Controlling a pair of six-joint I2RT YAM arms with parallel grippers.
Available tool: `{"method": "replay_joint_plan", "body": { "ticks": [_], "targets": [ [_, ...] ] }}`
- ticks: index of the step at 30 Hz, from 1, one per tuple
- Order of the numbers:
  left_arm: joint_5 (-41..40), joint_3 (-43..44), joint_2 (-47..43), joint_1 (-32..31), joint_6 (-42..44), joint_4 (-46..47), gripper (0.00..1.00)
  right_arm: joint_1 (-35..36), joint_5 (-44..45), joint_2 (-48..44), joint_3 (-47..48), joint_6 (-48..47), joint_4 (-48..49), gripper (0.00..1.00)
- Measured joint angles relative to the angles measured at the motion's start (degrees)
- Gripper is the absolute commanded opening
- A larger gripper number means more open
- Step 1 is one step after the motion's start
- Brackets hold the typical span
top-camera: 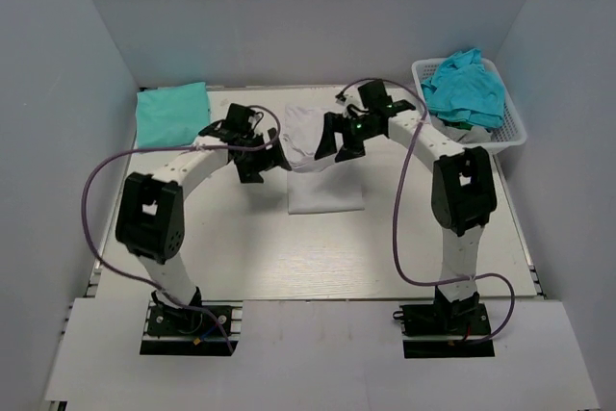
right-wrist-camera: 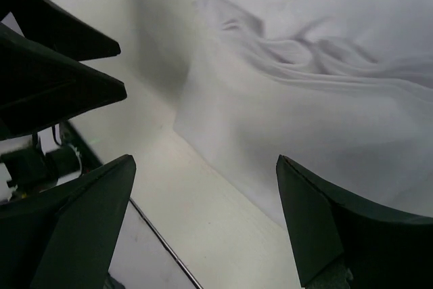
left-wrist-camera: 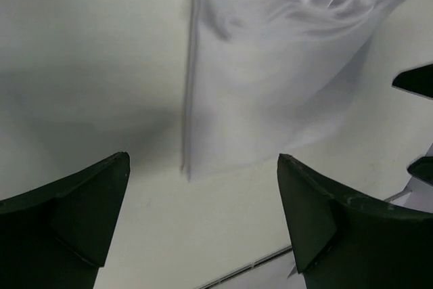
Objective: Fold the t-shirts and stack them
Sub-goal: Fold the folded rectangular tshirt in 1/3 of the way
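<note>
My left gripper and right gripper should take the white t-shirt's near corners (top-camera: pixel 291 211) and pull the white t-shirt toward me, because a rumpled fold runs across the middle of the white t-shirt.
A white t-shirt (top-camera: pixel 325 180) lies partly folded and rumpled at the table's middle. Both my grippers hover at its sides, around its middle, facing each other. The left gripper (top-camera: pixel 276 156) is open and holds nothing; in the left wrist view (left-wrist-camera: pixel 203 160) its fingers straddle bare table just off the white t-shirt's (left-wrist-camera: pixel 284 65) edge. The right gripper (top-camera: pixel 333 146) is open too; in the right wrist view (right-wrist-camera: pixel 203 160) it hangs over the white t-shirt's (right-wrist-camera: pixel 325 86) edge. A folded turquoise t-shirt (top-camera: pixel 171 113) lies at the back left. More turquoise t-shirts (top-camera: pixel 467 89) are heaped in a basket.
The white lattice basket (top-camera: pixel 513 134) stands at the back right corner. Grey walls close in the table on three sides. The right gripper's fingers (left-wrist-camera: pixel 416 80) show at the edge of the left wrist view, so the two grippers are close together.
</note>
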Motion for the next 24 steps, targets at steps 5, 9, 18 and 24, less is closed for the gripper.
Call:
{"method": "replay_joint_plan", "body": {
  "ticks": [5, 9, 18, 24],
  "targets": [
    [-3.67, -10.58, -12.09, 1.42, -0.09, -2.78, 1.0, 5.4, -3.74, 4.46, 1.79, -1.05, 2.54, 0.9],
    [-7.63, -15.74, -18.67, 1.99, -0.57, -6.03, 1.0, 7.54, -4.02, 11.34, 7.69, -0.46, 4.35, 0.9],
    [-10.56, -17.73, -20.17, 1.99, -0.61, -11.52, 1.0, 7.13, -0.63, 19.06, 9.6, 10.49, 18.36, 0.9],
    [-9.49, -18.86, -20.48, 1.99, -0.44, -11.3, 1.0, 5.31, -1.9, 21.16, 9.03, 17.84, 26.16, 0.9]
  ]
}}
